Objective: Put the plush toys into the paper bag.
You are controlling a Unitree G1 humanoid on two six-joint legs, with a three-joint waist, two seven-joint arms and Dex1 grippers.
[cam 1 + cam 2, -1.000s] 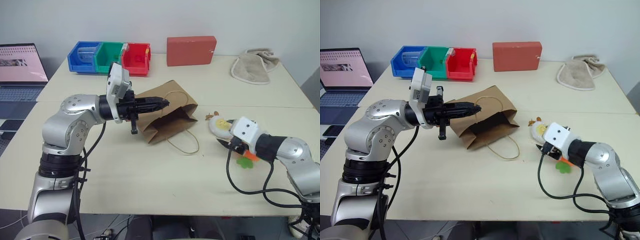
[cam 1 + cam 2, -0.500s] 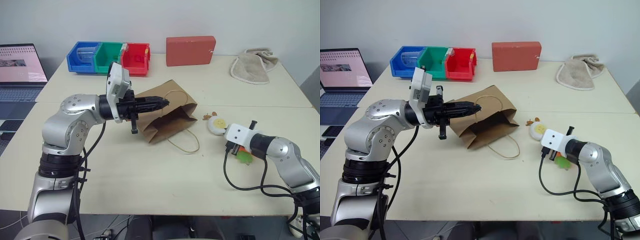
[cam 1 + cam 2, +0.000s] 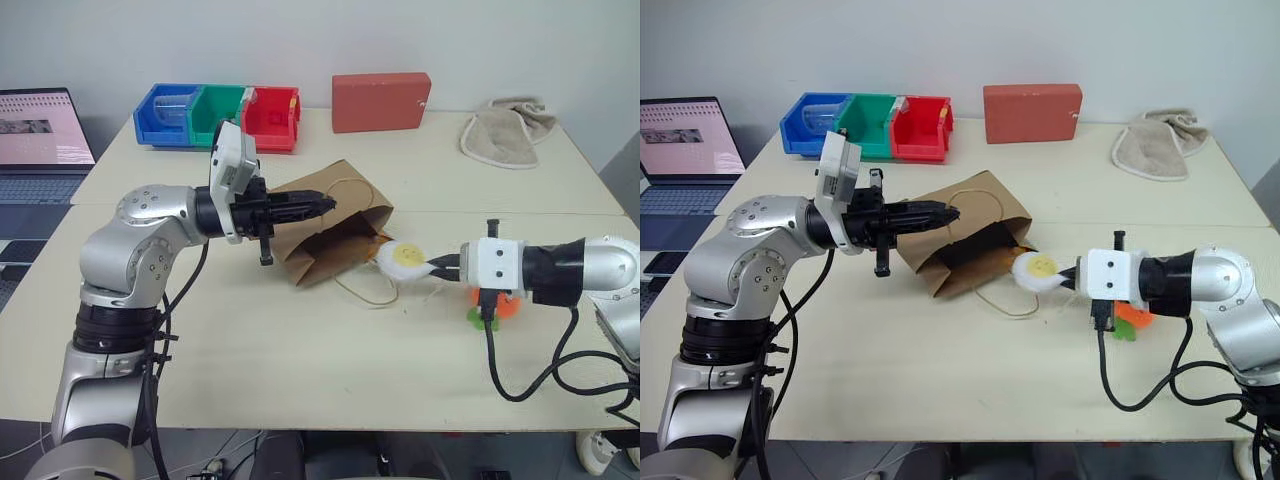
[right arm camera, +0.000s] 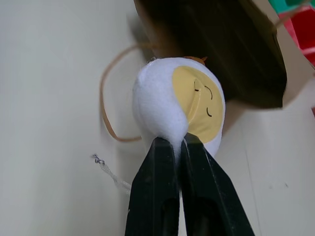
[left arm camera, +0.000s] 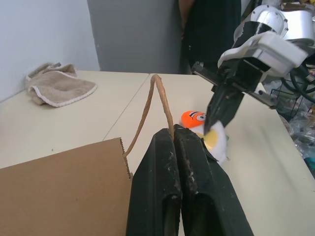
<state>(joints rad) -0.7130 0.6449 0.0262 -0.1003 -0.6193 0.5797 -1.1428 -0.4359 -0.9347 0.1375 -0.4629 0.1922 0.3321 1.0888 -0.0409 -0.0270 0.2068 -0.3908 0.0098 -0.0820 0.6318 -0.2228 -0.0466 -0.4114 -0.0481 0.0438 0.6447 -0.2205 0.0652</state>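
Observation:
I will let go of the white egg plush toy with my right gripper just inside the dark opening of the brown paper bag [image 3: 322, 244] [image 4: 204, 37]. The egg toy now hangs just in front of it.
The brown paper bag [image 3: 318, 240] lies on its side, its dark mouth facing my right arm. My left gripper [image 3: 326, 205] is shut on the bag's upper cord handle [image 5: 158, 98] and holds the top edge up. The white egg plush toy [image 3: 404, 258], with a yellow smiling face, hangs just in front of the bag mouth, pinched at its edge by my shut right gripper [image 4: 173, 142]. The orange carrot plush toy [image 3: 1131, 316] lies on the table beneath my right wrist, partly hidden by it.
The bag's lower handle loop [image 3: 368, 291] lies on the table under the egg. Along the back edge stand blue, green and red bins [image 3: 220, 113], a red box [image 3: 382, 100] and a beige towel [image 3: 508, 130]. A laptop [image 3: 40, 130] sits at far left.
My right gripper closed on the egg plush, lifted it off the table and carried it left to the bag mouth. The left gripper and the bag stayed in place.

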